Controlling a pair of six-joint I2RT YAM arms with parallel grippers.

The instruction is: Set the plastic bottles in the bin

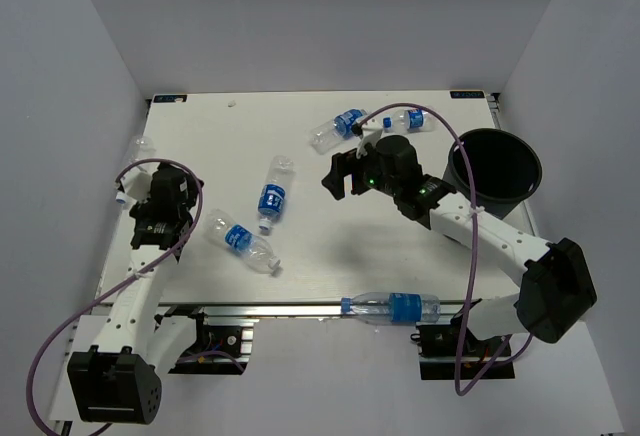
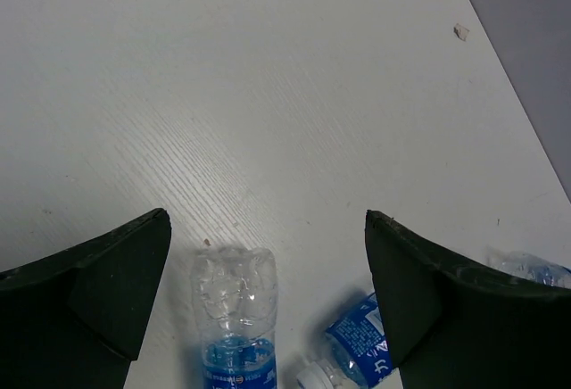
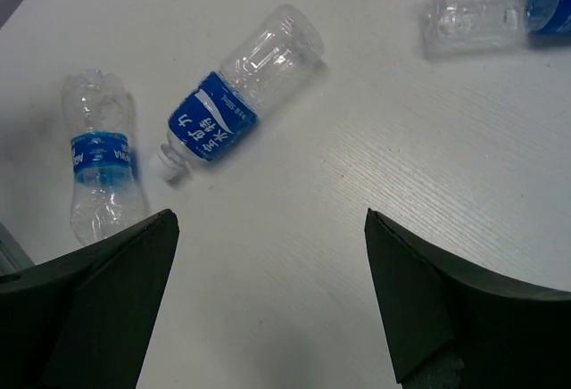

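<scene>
Next, I close my left gripper on the clear base end point(image 1: 217, 223) point(image 2: 234, 286) of the bottle that is lying beside the cap of the mid-table bottle.
Several clear plastic bottles with blue labels lie on the white table. One point(image 1: 272, 194) is mid-table and one point(image 1: 241, 241) is left of centre. Two point(image 1: 338, 126) point(image 1: 405, 119) lie at the back, and one point(image 1: 392, 307) is on the front edge. The black bin point(image 1: 493, 164) stands at the right edge. My left gripper point(image 1: 178, 194) is open and empty. In its wrist view point(image 2: 268, 219) a bottle base point(image 2: 234, 291) lies between the fingers. My right gripper point(image 1: 337, 176) point(image 3: 270, 218) is open and empty over bare table, right of the mid-table bottle point(image 3: 239, 95).
Grey walls enclose the table on the left, back and right. A faint clear bottle point(image 1: 140, 146) lies by the left wall. The right arm's cable arcs over the back bottles and the bin rim. A small scrap point(image 2: 461, 30) lies near the back.
</scene>
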